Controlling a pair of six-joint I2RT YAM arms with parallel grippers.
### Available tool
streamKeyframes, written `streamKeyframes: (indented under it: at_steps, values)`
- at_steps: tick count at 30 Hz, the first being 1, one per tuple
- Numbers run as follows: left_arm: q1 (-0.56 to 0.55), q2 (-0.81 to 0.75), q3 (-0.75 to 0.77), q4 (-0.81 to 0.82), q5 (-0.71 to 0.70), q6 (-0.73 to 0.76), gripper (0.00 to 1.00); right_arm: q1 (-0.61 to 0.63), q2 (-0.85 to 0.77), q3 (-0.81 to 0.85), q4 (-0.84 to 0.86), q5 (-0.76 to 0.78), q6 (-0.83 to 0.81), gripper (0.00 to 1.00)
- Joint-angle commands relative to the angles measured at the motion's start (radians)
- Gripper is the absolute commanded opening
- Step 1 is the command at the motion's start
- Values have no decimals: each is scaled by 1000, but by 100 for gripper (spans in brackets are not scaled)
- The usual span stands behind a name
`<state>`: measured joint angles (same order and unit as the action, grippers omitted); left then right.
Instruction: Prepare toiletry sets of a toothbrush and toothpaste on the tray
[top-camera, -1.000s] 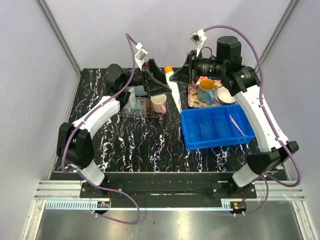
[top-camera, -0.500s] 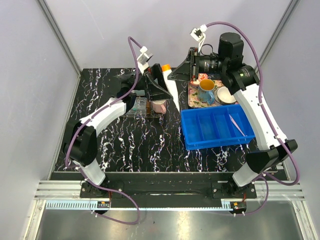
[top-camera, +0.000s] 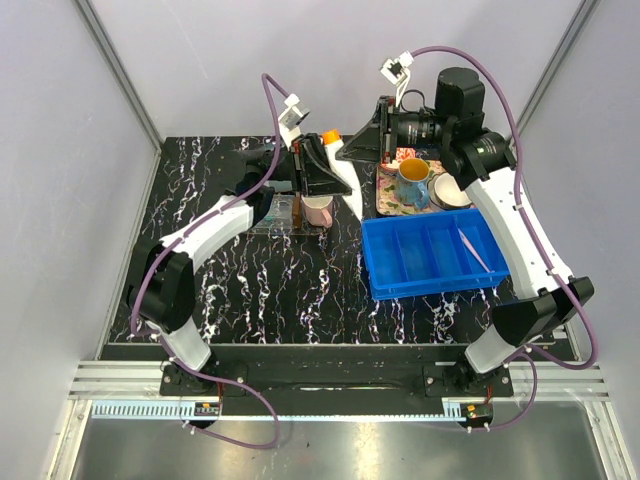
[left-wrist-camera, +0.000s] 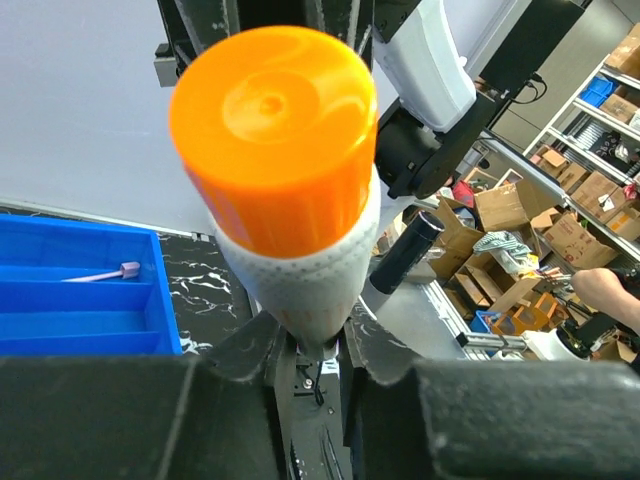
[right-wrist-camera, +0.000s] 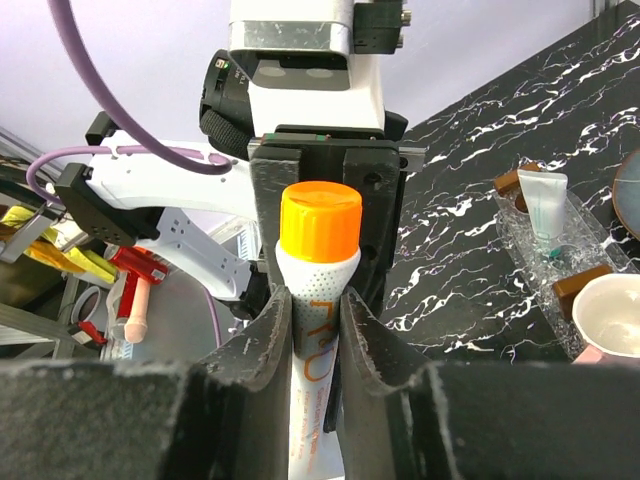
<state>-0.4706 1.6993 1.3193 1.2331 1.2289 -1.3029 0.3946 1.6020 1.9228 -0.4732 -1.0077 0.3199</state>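
Next, my left gripper should let go of the toothpaste (right-wrist-camera: 318, 278) and take it again from another angle while my right gripper holds it, because the toothpaste's orange cap leans back over my left gripper.
The orange-capped white toothpaste (top-camera: 333, 142) is held in the air at the back of the table, upright and a little tilted, between both grippers. My right gripper (top-camera: 352, 152) is shut on the tube (right-wrist-camera: 318, 262) just below the cap. My left gripper (top-camera: 322, 172) faces it from the left, its jaws shut on the tube (left-wrist-camera: 290, 200) lower down. The clear tray (top-camera: 272, 216) lies under the left arm. A teal-marked toothpaste (right-wrist-camera: 543, 205) stands in the tray (right-wrist-camera: 585, 240). The pale-pink toothbrush (top-camera: 471, 248) lies in the blue bin (top-camera: 385, 285).
A pink mug (top-camera: 318, 210) stands at the clear tray's right end. The patterned tray (top-camera: 390, 205) at the back right carries a yellow-and-blue mug (top-camera: 412, 180) and a white bowl (top-camera: 452, 192). The blue bin (left-wrist-camera: 60, 335) shows the toothbrush (left-wrist-camera: 102, 273) in the left wrist view.
My left gripper has swung right and up from the clear tray to the tube and closed on it. The right gripper kept holding the tube nearly still.
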Motion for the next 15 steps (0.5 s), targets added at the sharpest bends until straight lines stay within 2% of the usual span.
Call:
streamKeyframes:
  at_steps: [1, 4, 6, 9, 10, 12, 13, 15]
  values:
    - [-2, -24, 47, -6, -22, 34, 12, 0, -40, -5, 10, 24, -41, 0]
    - [-2, -27, 55, -65, -14, 69, 0, 0, -47, 7, -8, 44, -62, 0]
    - [0, -38, 66, -121, -5, 109, 0, -2, -51, 13, -34, 58, -93, 0]
    - [10, -64, 101, -367, 18, 282, 0, -7, -65, 25, -88, 131, -152, 1]
    - [21, -75, 110, -541, 18, 412, 0, -7, -68, 36, -123, 152, -171, 7]
    - [32, -105, 168, -770, 6, 592, 0, -5, -76, 50, -162, 216, -234, 14]
    - [32, -115, 204, -1080, -44, 836, 0, -5, -76, 51, -192, 236, -252, 28]
    - [27, -131, 303, -1342, -115, 1057, 0, -7, -85, 50, -211, 273, -288, 39]
